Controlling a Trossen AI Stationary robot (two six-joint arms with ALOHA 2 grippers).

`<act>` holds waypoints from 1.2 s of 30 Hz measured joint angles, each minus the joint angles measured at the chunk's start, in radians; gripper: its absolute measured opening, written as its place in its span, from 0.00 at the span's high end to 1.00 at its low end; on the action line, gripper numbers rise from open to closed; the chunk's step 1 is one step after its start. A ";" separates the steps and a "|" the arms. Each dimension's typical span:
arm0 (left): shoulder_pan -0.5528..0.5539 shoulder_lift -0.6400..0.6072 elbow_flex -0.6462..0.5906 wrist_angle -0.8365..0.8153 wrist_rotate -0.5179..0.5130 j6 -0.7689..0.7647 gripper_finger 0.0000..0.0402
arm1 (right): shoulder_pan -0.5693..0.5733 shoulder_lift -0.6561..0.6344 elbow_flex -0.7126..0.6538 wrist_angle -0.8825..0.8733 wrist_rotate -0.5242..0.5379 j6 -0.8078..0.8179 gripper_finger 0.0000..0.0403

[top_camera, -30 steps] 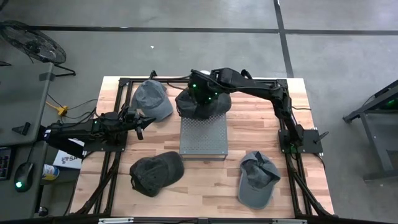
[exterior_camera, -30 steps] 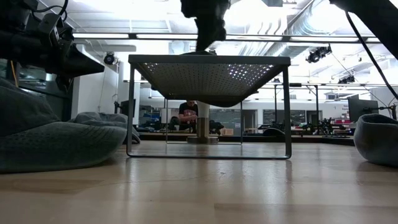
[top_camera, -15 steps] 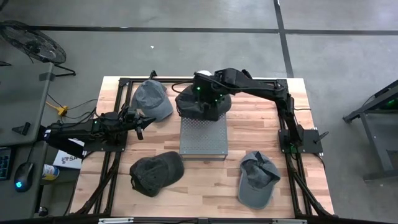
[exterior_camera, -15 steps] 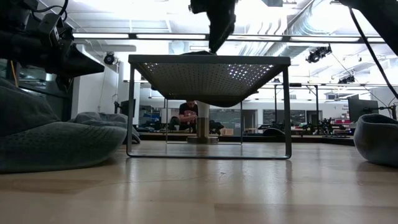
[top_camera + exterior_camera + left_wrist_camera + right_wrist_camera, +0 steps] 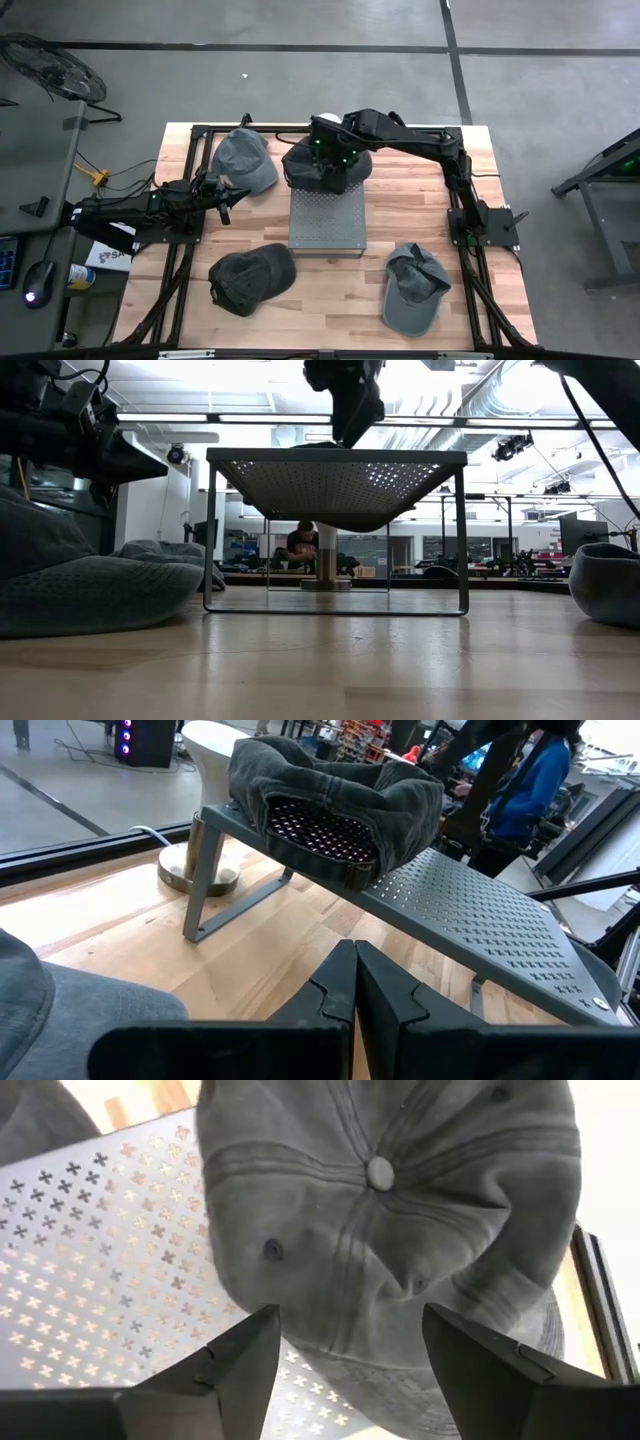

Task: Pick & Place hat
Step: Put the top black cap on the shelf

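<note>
The dark grey hat sags over the far edge of the stand, so the robot's right gripper should pinch the hat's top (image 5: 345,1312) and move the hat farther onto the stand.
A dark grey hat (image 5: 318,170) lies crown up on the far end of the perforated metal stand (image 5: 325,225), part of it over the stand's far edge. The left wrist view shows the hat (image 5: 335,780) from the side. My right gripper (image 5: 345,1355) hangs open just above it, pointing steeply down, one finger on either side of the crown button (image 5: 380,1172); I see no touch. In the low view that right gripper (image 5: 345,410) stands over the stand's top. My left gripper (image 5: 355,990) waits shut at the table's left, pointing level toward the stand.
Three more hats lie on the wooden table: a grey one (image 5: 245,160) at the far left, a dark one (image 5: 250,278) at the near left, a grey one (image 5: 415,290) at the near right. Black frame rails (image 5: 190,150) run along the table's edges.
My right gripper has opened and let go of the dark hat, which now lies on the stand's far end. The gripper has rolled a little and stayed above the hat.
</note>
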 joint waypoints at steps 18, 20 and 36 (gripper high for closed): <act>0.000 0.000 0.000 0.000 0.000 0.000 1.00 | -0.002 0.026 0.000 0.003 -0.023 0.057 0.62; 0.000 0.000 0.000 0.000 0.000 0.000 1.00 | -0.002 0.026 0.000 0.003 -0.022 0.057 0.71; 0.000 0.000 0.000 0.000 -0.001 0.000 1.00 | 0.035 -0.002 0.017 0.002 0.040 0.100 0.99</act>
